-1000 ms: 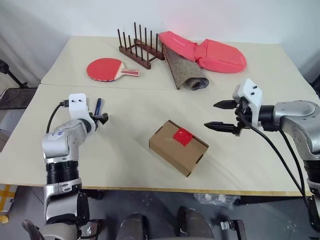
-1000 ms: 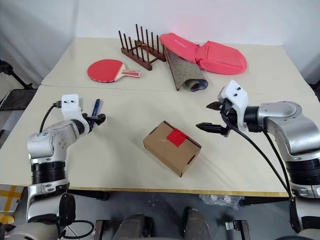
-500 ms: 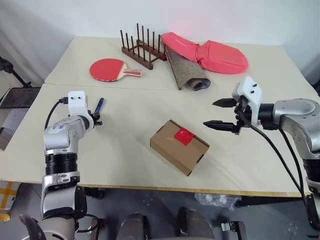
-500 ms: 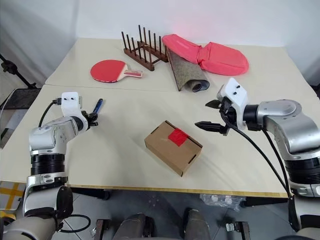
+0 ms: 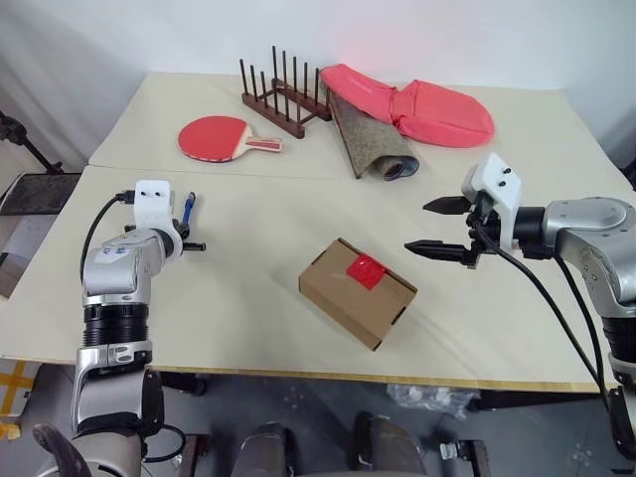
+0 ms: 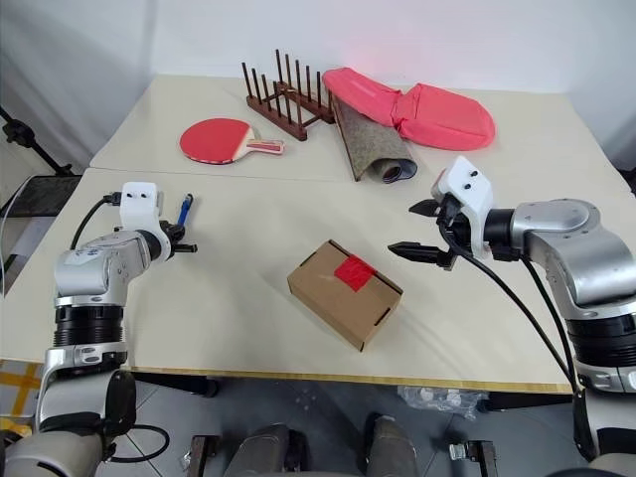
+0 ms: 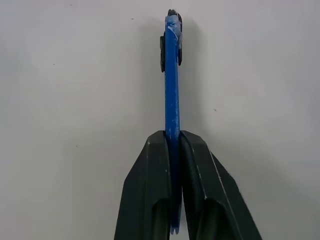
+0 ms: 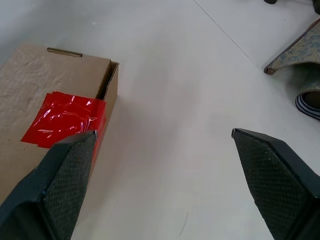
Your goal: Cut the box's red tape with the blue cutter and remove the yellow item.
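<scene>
The blue cutter is on edge in my left gripper with its black slider facing aside, so next I open and take the tail end [image 7: 175, 220] with the slider up.
The brown cardboard box [image 5: 356, 291] lies at the table's middle front, with the red tape [image 5: 364, 269] over its flap edge; the tape [image 8: 65, 118] is also seen in the right wrist view. At the left, my left gripper [image 7: 172, 137] is shut on the blue cutter [image 7: 172, 95], which sticks out forward past the fingers [image 7: 150, 175]. From the head view the cutter [image 5: 188, 208] sits just above the table. My right gripper [image 5: 417, 227] hangs open to the right of the box, fingers [image 8: 65, 170] wide apart. No yellow item is in view on the table.
A red paddle [image 5: 214, 136], a wooden peg rack [image 5: 281, 94], a rolled mat [image 5: 368, 139] and a pink cloth bag [image 5: 417, 104] lie across the back of the table. A seam [image 5: 298, 177] joins the two tabletops.
My left gripper's fingers have closed on the blue cutter, which now points straighter ahead. The right arm and the box have not moved.
</scene>
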Tool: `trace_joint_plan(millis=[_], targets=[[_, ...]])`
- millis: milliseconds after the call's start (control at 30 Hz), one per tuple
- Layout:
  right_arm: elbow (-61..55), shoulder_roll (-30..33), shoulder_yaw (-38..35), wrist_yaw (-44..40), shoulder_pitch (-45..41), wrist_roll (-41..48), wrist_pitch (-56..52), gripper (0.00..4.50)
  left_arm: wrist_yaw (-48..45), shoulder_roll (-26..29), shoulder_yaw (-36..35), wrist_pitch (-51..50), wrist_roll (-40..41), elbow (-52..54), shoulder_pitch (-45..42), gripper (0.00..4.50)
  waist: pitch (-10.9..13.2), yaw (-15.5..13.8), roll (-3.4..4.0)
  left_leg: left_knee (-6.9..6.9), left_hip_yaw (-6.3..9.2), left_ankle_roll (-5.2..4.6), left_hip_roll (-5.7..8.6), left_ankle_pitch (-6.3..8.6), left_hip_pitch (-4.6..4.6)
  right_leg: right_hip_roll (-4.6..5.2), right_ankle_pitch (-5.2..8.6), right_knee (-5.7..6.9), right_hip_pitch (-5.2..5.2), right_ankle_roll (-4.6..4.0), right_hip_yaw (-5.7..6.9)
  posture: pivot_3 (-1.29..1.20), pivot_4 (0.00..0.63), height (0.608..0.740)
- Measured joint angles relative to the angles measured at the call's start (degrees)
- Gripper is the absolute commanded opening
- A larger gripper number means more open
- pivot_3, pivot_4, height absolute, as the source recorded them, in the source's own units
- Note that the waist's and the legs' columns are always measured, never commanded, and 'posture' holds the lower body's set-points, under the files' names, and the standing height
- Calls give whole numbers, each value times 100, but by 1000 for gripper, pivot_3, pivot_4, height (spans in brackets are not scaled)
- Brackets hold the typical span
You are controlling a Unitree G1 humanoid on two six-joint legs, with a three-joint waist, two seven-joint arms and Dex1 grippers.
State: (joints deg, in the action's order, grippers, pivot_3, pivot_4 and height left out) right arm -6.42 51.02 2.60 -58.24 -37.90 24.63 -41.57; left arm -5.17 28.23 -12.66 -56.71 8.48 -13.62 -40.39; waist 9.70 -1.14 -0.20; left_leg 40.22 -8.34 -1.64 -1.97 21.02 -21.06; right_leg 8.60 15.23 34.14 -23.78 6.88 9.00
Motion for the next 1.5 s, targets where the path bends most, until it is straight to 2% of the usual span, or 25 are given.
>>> trace_joint_plan(millis=[67, 467, 767, 900, 1000, 1133, 1167, 1367, 1467, 1500], targets=[[0, 0, 0, 3, 0, -2, 0, 4500, -23, 0, -6, -29, 10, 76, 44, 979, 0, 0, 0, 0, 0, 0, 0, 0, 0, 0, 0, 0, 0, 0, 0, 0, 150, 740], [5, 0, 0, 34, 0, -15, 5, 4500, -210, -19, -234, -534, 124, 364, 89, 4490, 0, -14, 0, 1, 1, 0, 0, 0, -2, 1, 0, 0, 0, 0, 1, 0, 150, 740], [20, -1, 0, 44, -2, -28, 4, 4500, -604, -39, -783, -472, 497, -83, -2, 4490, -8, -24, 13, 1, 0, 0, 4, 0, 11, 4, 0, 2, 10, 0, -1, 0, 150, 740], [21, -2, 0, 48, -3, -27, 2, 4500, -631, 12, -873, -431, 505, -332, -85, 3682, -10, -17, 17, 1, -1, -1, 4, -3, 24, 5, 0, 7, 15, -1, -8, 0, 150, 740], [36, -1, 0, 48, -4, -33, 2, 4500, -721, 116, -763, -426, 493, -417, -96, 3682, -11, -17, 18, -2, -1, -1, 5, -2, 36, 7, 0, 11, 20, -1, -15, 0, 150, 740], [54, -2, 0, 49, -5, -53, 2, 4500, -751, 191, -634, -391, 441, -503, -111, 2822, -11, -18, 19, -7, 0, -1, 5, -2, 48, 8, 0, 16, 20, -1, -26, 0, 150, 740], [62, -1, 0, 50, -6, -60, 2, 4500, -752, 198, -629, -374, 437, -529, -112, 2822, -11, -19, 19, -8, 0, -1, 5, -2, 50, 8, 0, 16, 21, -1, -29, 0, 150, 740], [63, -2, 0, 60, -15, -63, 2, 4500, -746, 243, -512, -311, 348, -648, -158, 1321, -11, -25, 19, -8, 1, -1, 7, -2, 56, 10, 0, 20, 20, -1, -39, 0, 150, 740], [64, -2, 0, 74, -16, -70, 2, 4500, -836, 329, -400, -304, 339, -681, -163, 1321, -11, -24, 19, -10, 2, -1, 7, -2, 62, 11, 0, 25, 19, -1, -45, 0, 150, 740], [65, -2, 0, 79, -17, -70, 2, 4500, -881, 347, -366, -304, 339, -680, -163, 1129, -11, -24, 19, -10, 2, -1, 7, -2, 62, 11, 0, 26, 19, -1, -46, 0, 150, 740]])
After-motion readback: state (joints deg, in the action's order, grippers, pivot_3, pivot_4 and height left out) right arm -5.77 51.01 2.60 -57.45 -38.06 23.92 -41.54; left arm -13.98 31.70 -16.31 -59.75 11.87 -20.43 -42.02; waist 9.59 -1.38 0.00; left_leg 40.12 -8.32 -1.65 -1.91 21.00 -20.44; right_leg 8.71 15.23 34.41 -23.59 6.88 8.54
